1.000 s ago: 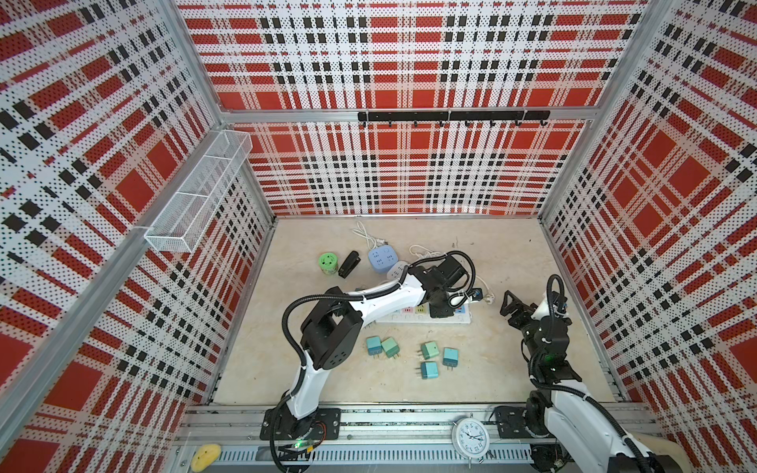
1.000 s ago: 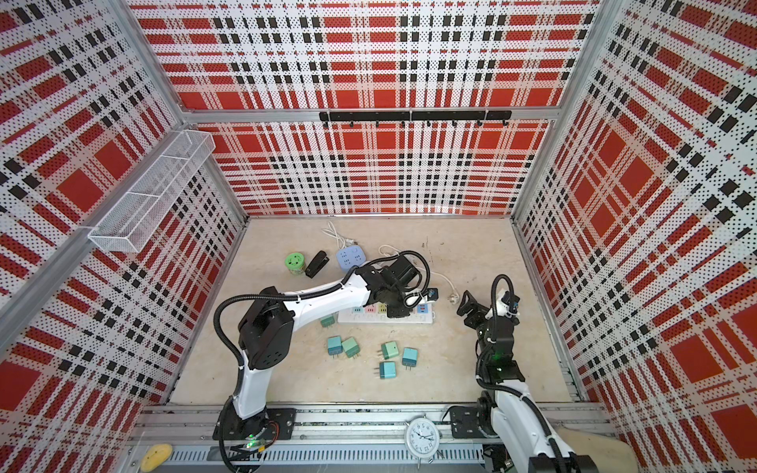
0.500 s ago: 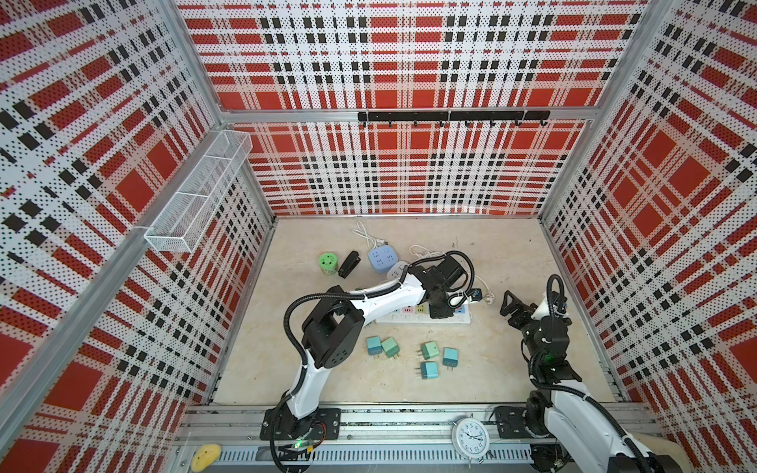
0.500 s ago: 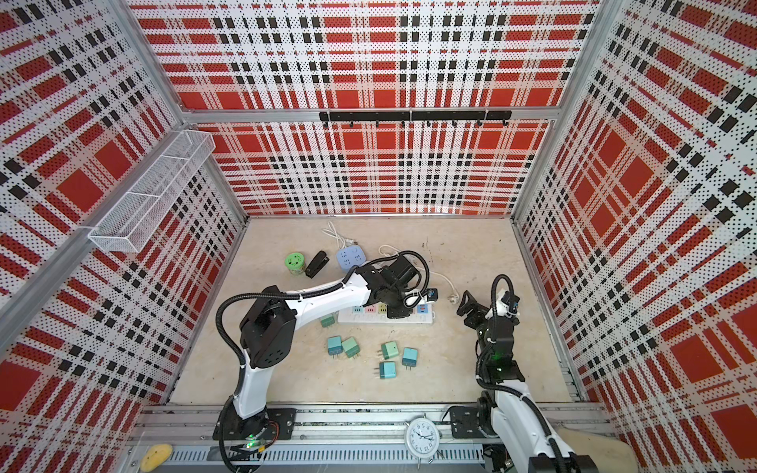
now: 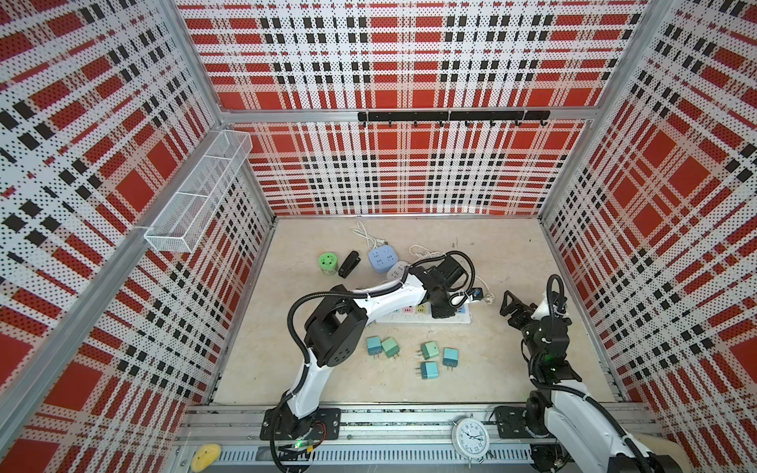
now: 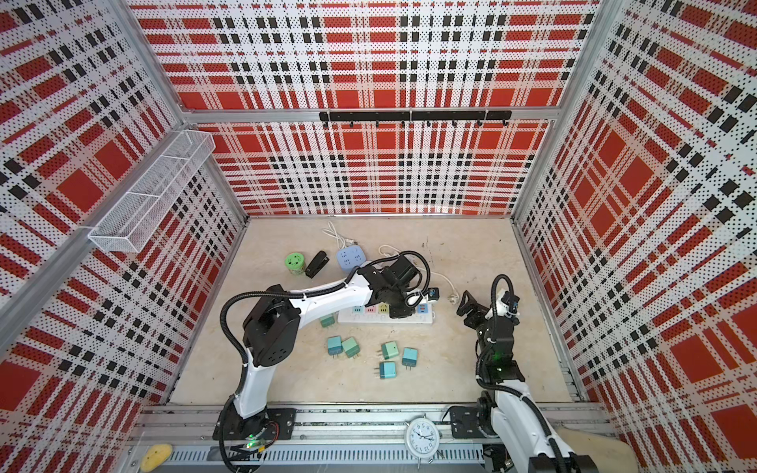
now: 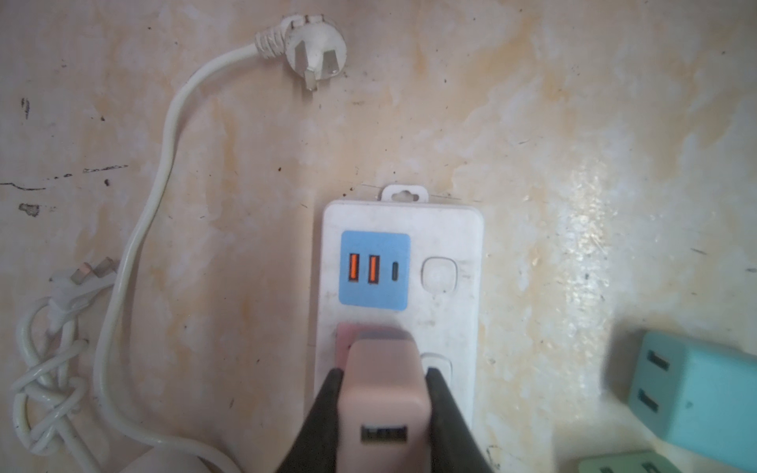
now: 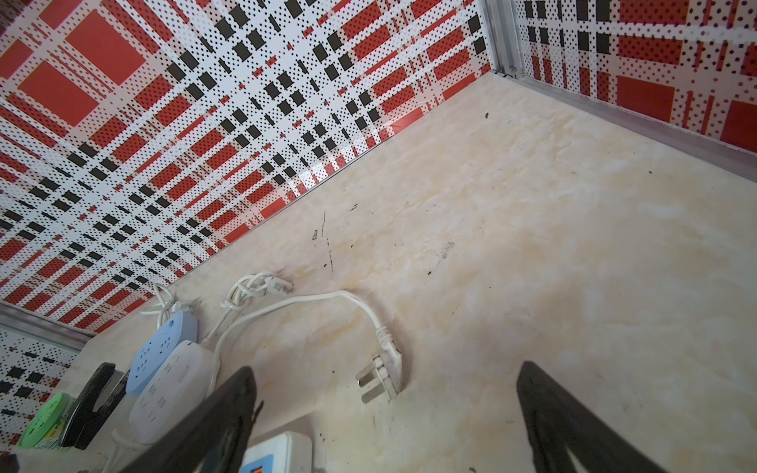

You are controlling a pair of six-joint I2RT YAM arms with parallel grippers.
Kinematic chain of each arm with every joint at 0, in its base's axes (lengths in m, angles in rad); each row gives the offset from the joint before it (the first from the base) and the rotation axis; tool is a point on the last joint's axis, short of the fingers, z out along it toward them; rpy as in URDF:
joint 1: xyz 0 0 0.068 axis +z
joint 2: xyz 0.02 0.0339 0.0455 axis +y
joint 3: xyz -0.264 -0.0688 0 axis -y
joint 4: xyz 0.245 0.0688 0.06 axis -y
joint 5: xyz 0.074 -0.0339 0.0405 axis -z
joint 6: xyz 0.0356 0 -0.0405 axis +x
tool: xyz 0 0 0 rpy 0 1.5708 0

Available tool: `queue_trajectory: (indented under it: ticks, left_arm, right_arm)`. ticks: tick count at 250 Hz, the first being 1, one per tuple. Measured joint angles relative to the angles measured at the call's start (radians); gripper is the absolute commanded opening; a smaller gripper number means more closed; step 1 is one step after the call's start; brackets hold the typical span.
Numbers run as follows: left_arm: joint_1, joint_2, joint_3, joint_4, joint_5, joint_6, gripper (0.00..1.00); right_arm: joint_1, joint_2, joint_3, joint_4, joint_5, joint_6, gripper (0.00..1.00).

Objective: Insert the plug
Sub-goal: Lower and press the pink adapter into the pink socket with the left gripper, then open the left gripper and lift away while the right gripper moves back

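Observation:
My left gripper is going to the pink socket (image 5: 447, 307) (image 7: 377, 361) beside the blue USB patch on the white power strip. It will let go of the pink cube plug there.
A pink plug (image 7: 383, 393) with a USB port in its back is clamped between the black fingers of my left gripper (image 7: 383, 381), which is shut on it. Its front end meets the pink socket patch of the white power strip (image 7: 450, 245), and its prongs are hidden. In both top views the left gripper (image 5: 444, 309) (image 6: 403, 311) points down over the right part of the strip (image 5: 409, 318) (image 6: 368, 318). To the right of the strip my right gripper (image 5: 512, 305) (image 6: 471, 305) hangs open and holds nothing. Its fingers (image 8: 213, 417) stand wide apart in the right wrist view.
Several teal and green plugs (image 5: 428, 360) lie loose in front of the strip. A blue socket cube (image 5: 383, 258), a green round socket (image 5: 328, 264) and a black object (image 5: 349, 264) sit behind it. The strip's white cord ends in a three-pin plug (image 7: 315, 53). Plaid walls enclose the floor.

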Motion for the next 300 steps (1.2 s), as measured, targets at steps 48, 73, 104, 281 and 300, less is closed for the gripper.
queue_trajectory:
  ticks: [48, 73, 104, 281, 300]
  left_arm:
    - [0.0, 0.0, 0.0, 0.0, -0.003, 0.0, 0.0]
    - [0.003, 0.002, 0.0, 0.0, -0.001, 0.001, 0.0]
    - [0.012, 0.019, 0.001, 0.006, 0.013, 0.002, 0.0]
    - [0.05, 0.064, 0.017, 0.01, 0.071, -0.063, 0.99]
    - [0.05, 0.055, 0.012, 0.015, 0.053, -0.076, 0.99]
  right_arm:
    - [0.0, 0.0, 0.0, 0.0, 0.0, 0.0, 1.0]
    - [0.0, 0.0, 0.0, 0.0, 0.0, 0.0, 1.0]
    - [0.0, 0.0, 0.0, 0.0, 0.0, 0.0, 1.0]
    - [0.0, 0.024, 0.021, -0.074, 0.084, 0.045, 1.0]
    - [0.0, 0.04, 0.034, -0.092, 0.098, 0.055, 1.0]
